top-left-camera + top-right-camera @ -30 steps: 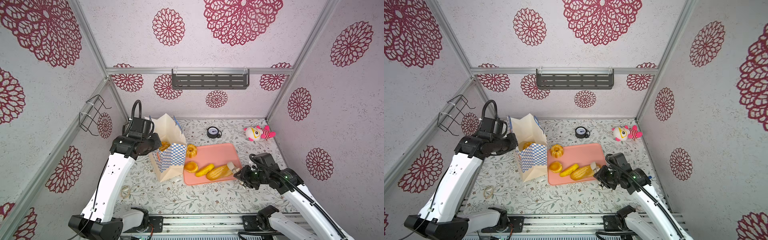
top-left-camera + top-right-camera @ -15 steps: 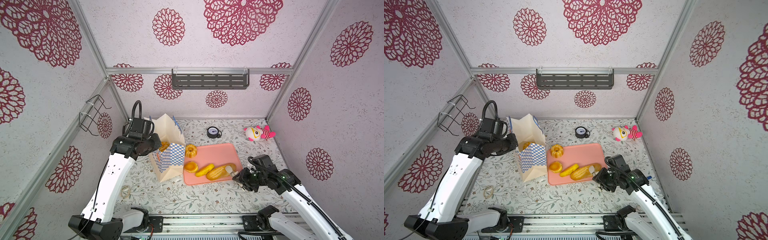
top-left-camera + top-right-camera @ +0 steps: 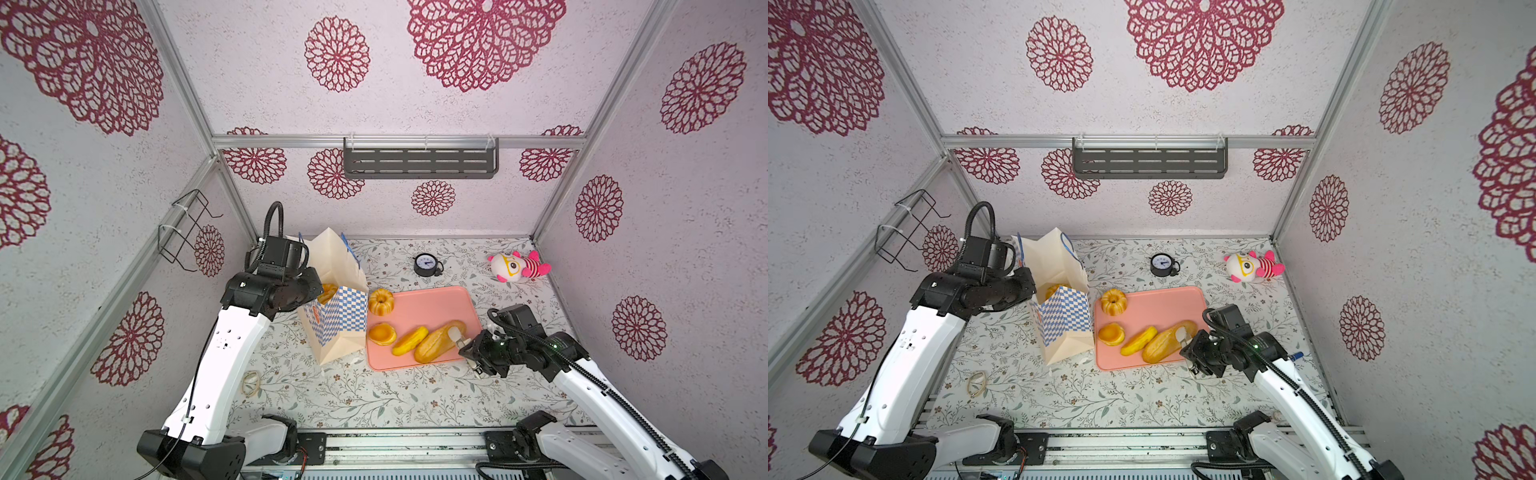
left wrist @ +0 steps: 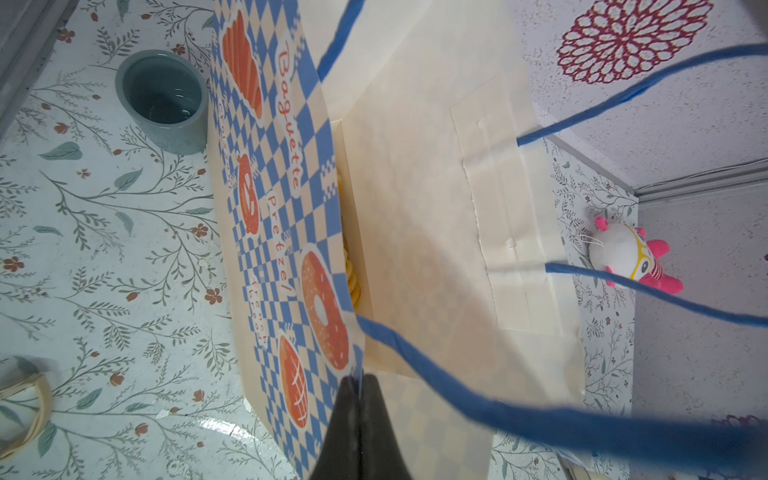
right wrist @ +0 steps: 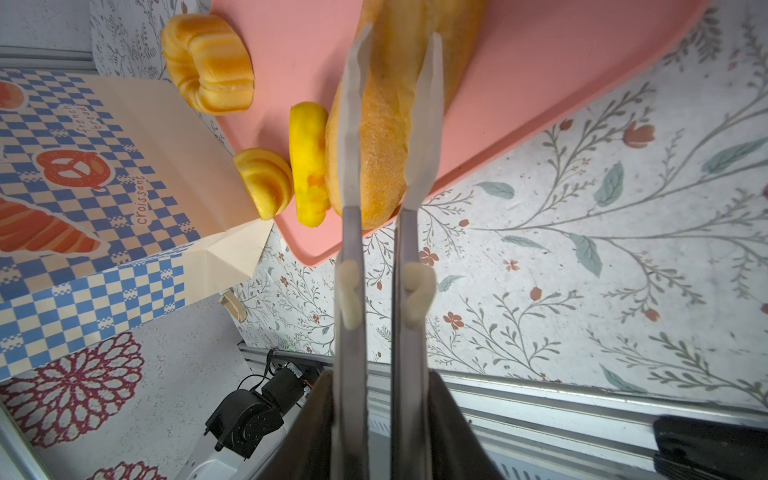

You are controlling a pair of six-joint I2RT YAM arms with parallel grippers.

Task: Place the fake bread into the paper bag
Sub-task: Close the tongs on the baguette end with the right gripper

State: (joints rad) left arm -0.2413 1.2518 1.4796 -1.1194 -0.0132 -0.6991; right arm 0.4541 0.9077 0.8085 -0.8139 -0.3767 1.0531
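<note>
The loaf's broad top lies under both tips of the tongs in my right gripper, so next I should back off and pinch the long side [image 5: 459, 76] that faces away from the yellow roll.
The paper bag [image 3: 336, 328] [image 3: 1063, 328] stands open left of the pink tray [image 3: 428, 303], and one golden piece of fake bread [image 3: 328, 291] shows inside it. My left gripper [image 4: 358, 380] is shut on the bag's checkered rim [image 4: 291, 249]. A long loaf [image 3: 436, 343] [image 5: 384, 137] lies on the tray, and the tongs in my right gripper [image 3: 457, 334] [image 5: 399, 37] have both tips over its broad top. Next to the loaf lie a yellow roll [image 3: 410, 340] [image 5: 309, 162] and a small round bun [image 3: 382, 333] [image 5: 266, 183]. A fluted ring cake [image 3: 381, 302] [image 5: 208, 70] sits at the tray's far left corner.
A small black clock [image 3: 426, 264] and a pink-and-white plush toy [image 3: 517, 267] lie behind the tray. A roll of tape [image 3: 251, 382] lies front left and a blue-grey cup [image 4: 162, 104] stands beside the bag. A dark shelf [image 3: 419, 158] hangs on the back wall.
My right gripper has slid left along the tray's front corner and brought the tongs over the long loaf without gripping it. The left gripper has stayed put, while the bag's right side has moved a little left.
</note>
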